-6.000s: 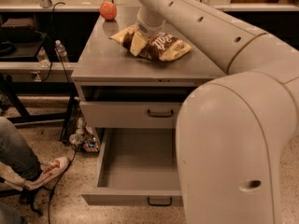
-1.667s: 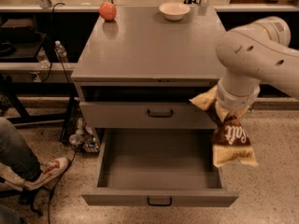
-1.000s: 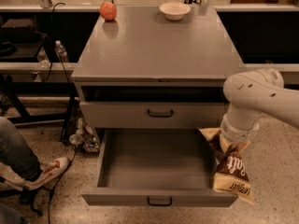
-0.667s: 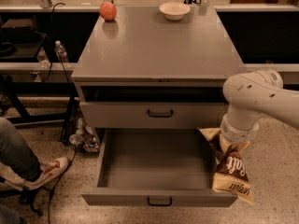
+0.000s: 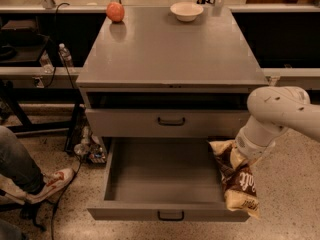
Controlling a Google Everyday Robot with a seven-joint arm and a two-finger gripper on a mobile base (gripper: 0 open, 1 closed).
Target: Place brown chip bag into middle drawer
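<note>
The robot's gripper will let go of the brown chip bag inside the middle drawer (image 5: 195, 174), near the side closest to the robot's arm.
The brown chip bag (image 5: 240, 182) hangs upright from my gripper (image 5: 239, 155), tan top end at the wrist and lower end down by the drawer's front right corner. The gripper is at the end of the white arm (image 5: 272, 115) on the right and is shut on the bag's upper part; the wrist covers most of it. The middle drawer (image 5: 165, 176) is pulled open below the cabinet, its shallow grey tray holding nothing, its small dark handle (image 5: 171, 215) on the front. The bag overlaps the drawer's right wall.
The upper grey drawer front (image 5: 170, 121) is shut. On the cabinet top (image 5: 170, 54) stand a white bowl (image 5: 186, 11) and an orange-red fruit (image 5: 115, 12) at the back. A person's leg and shoe (image 5: 47, 181) are on the floor at left, near cables and a bottle (image 5: 64, 56).
The bag was lifted off the cabinet top and carried down to the right side of the open drawer. In the last second it has shifted slightly left toward the drawer.
</note>
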